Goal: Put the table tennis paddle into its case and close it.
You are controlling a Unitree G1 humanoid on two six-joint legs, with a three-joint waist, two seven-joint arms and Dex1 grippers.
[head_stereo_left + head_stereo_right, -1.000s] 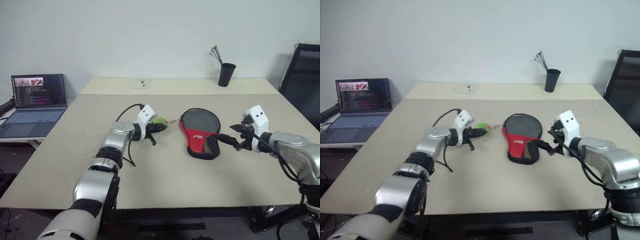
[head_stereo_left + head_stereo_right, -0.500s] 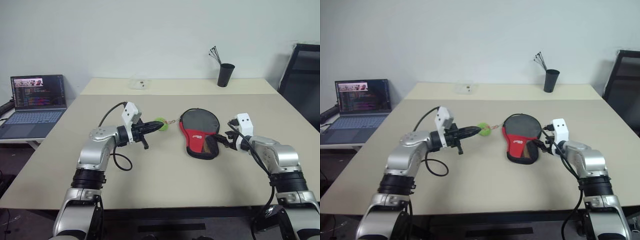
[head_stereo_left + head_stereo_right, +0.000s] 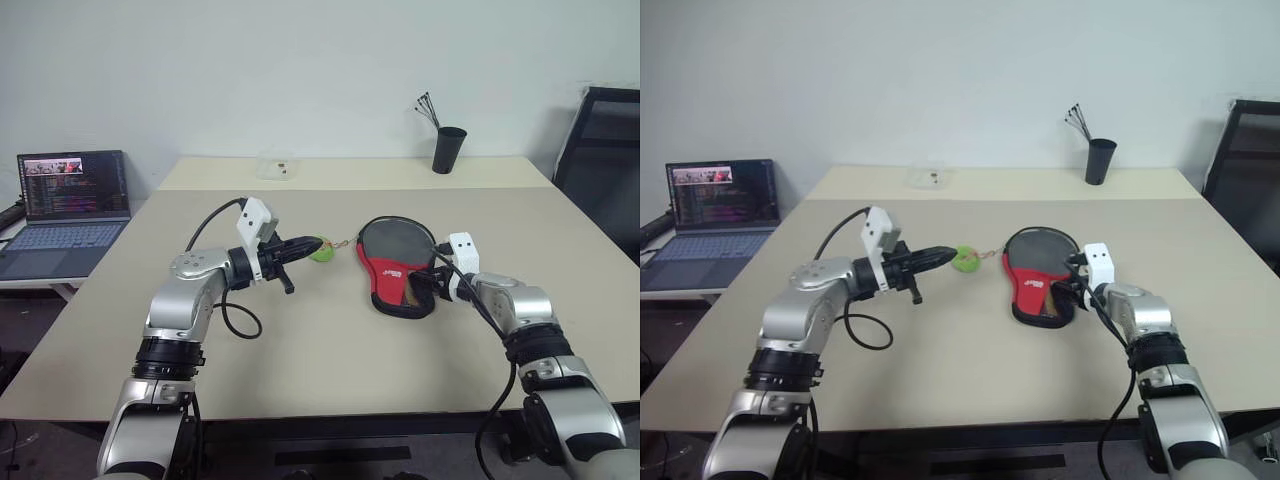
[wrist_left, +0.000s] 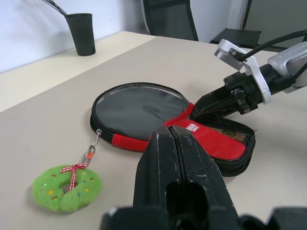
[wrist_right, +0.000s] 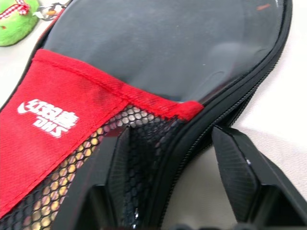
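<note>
The case lies far from the table's near edge; next my right hand grabs the case's zip edge point(image 5: 173, 162) and pulls it closer before zipping.
The case point(image 3: 400, 262) lies flat in the middle of the table, a black round part with a red section, white logo and mesh pocket point(image 5: 144, 139). Its green tag point(image 3: 320, 248) rests on the table, chained to the zip on the case's left. The paddle is hidden; something tan shows behind the mesh. My left gripper point(image 3: 305, 246) is shut, its tip right by the green tag with nothing between its fingers point(image 4: 171, 143). My right gripper point(image 5: 173, 136) is open and straddles the case's zip edge at the mesh end, one finger over the mesh and the other on the table beside it.
A black cup point(image 3: 449, 149) with thin sticks stands at the far right of the table. A small clear box point(image 3: 277, 165) sits at the far middle. An open laptop point(image 3: 75, 195) is on a low stand to the left, and a black chair point(image 3: 600, 150) stands at the right.
My right gripper came in and down onto the case's mesh end, its fingers somewhat narrower. My left arm drew back and rose slightly, still shut by the green tag.
</note>
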